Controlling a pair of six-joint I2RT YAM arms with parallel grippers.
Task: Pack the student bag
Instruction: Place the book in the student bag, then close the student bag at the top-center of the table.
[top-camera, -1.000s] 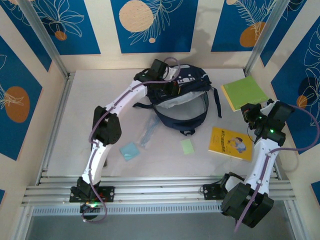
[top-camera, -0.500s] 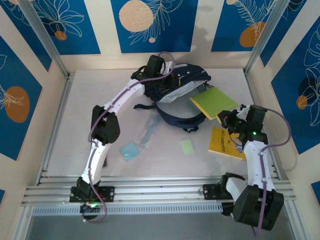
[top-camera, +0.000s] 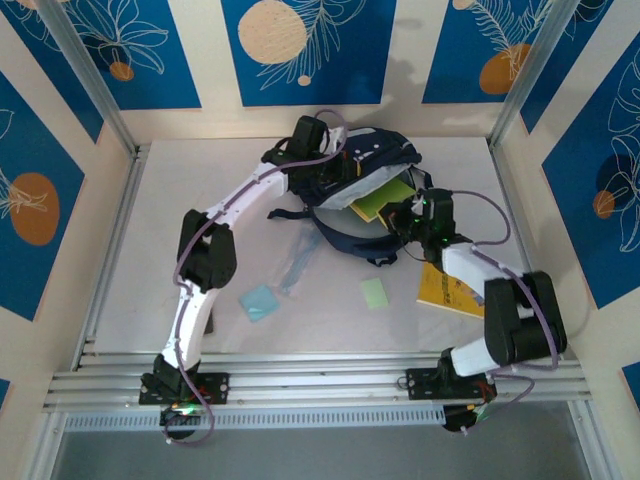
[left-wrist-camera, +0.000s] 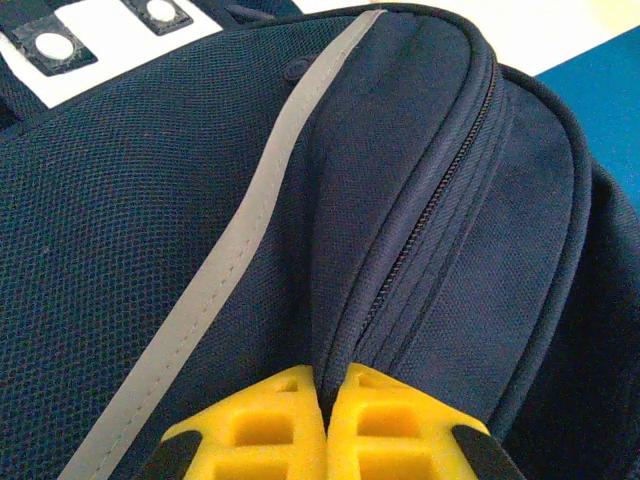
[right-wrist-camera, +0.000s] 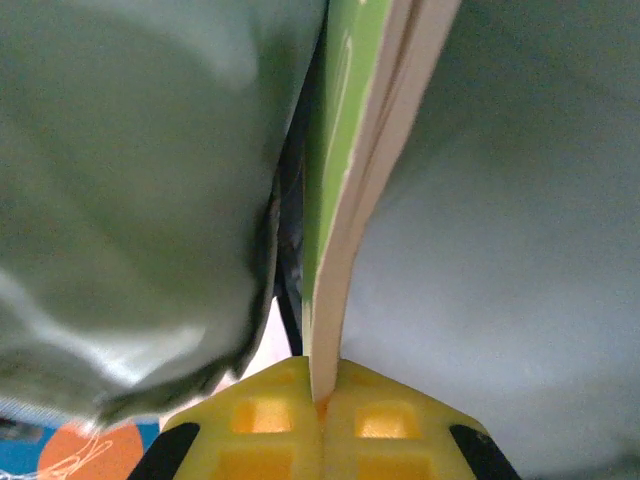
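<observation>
My left gripper should release the fold of the bag's fabric down over the bag's front rim (top-camera: 326, 232), so that it covers the green book.
The navy student bag (top-camera: 385, 150) lies at the back of the table with its mouth held open toward the front. My left gripper (top-camera: 335, 168) is shut on a fold of the bag's fabric (left-wrist-camera: 335, 345) beside the zip, lifting the top flap. My right gripper (top-camera: 400, 215) is shut on the edge of a green book (top-camera: 373, 203), which is partly inside the bag's opening. In the right wrist view the green book (right-wrist-camera: 345, 190) stands edge-on between pale grey lining on both sides.
A yellow picture book (top-camera: 447, 290) lies under the right arm at the front right. A small green note (top-camera: 375, 292), a light-blue pad (top-camera: 259, 301) and a clear plastic sleeve (top-camera: 296, 262) lie in the middle. Aluminium rails edge the table.
My right gripper has carried the green book from the back right leftward into the bag's mouth. The left gripper has kept hold of the flap, shifting slightly.
</observation>
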